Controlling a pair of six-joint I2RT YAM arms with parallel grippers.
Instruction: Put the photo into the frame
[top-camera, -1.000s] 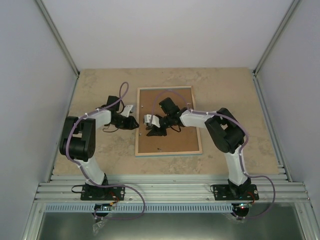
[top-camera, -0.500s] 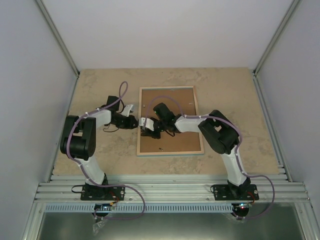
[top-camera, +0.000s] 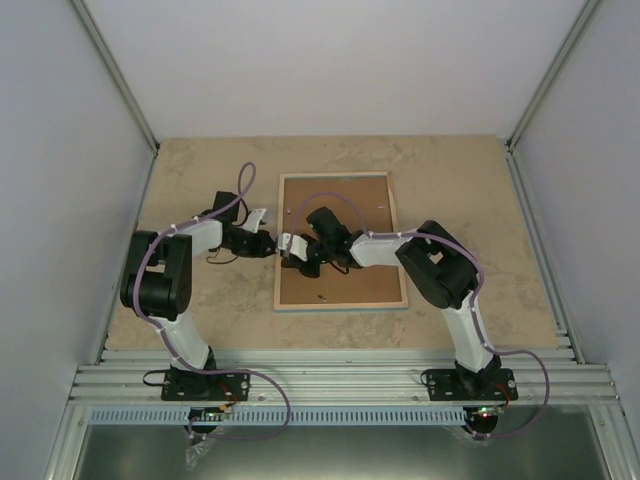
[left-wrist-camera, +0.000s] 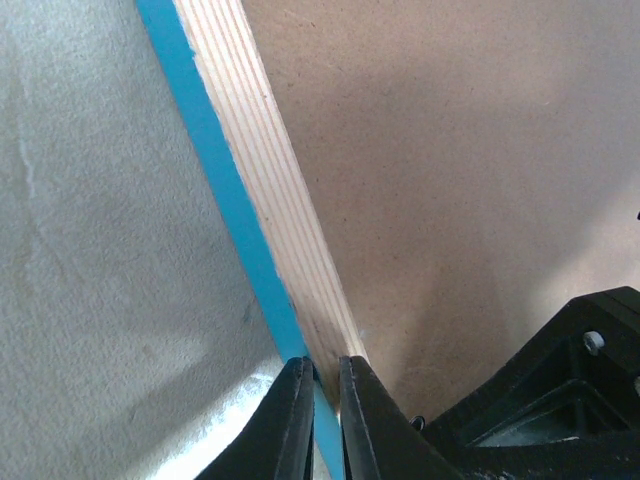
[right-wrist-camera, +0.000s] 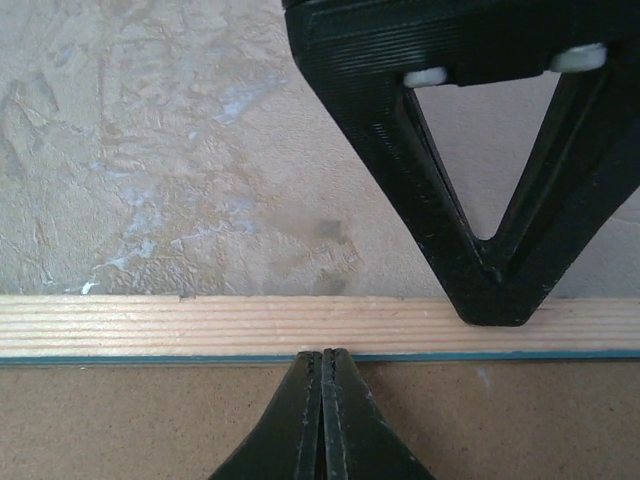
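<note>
I should open the fingers of my left gripper, which sit almost shut on top of the frame's wood rail, and grip the rail (left-wrist-camera: 297, 275) by both sides.
The frame (top-camera: 340, 303) lies back up on the table, its light wood rail (left-wrist-camera: 270, 200) edged in turquoise. A brown backing board (top-camera: 345, 280) fills it. The photo is out of view. My left gripper (top-camera: 272, 246) is shut on the frame's left rail, both fingertips on top of it in the left wrist view (left-wrist-camera: 322, 375). My right gripper (top-camera: 288, 251) is shut and empty. Its tips (right-wrist-camera: 322, 355) rest on the backing board (right-wrist-camera: 120, 420) at the seam with the wood rail (right-wrist-camera: 200, 325), just opposite the left gripper's fingers (right-wrist-camera: 480, 270).
The beige stone-patterned tabletop (top-camera: 200, 180) surrounds the frame. Grey walls stand to the left, right and back. A metal rail (top-camera: 340, 380) runs along the near edge by the arm bases. The two grippers are almost touching.
My right gripper has moved a little left, up to the frame's left rail. The frame has shifted slightly to the right. The left gripper has stayed on the rail.
</note>
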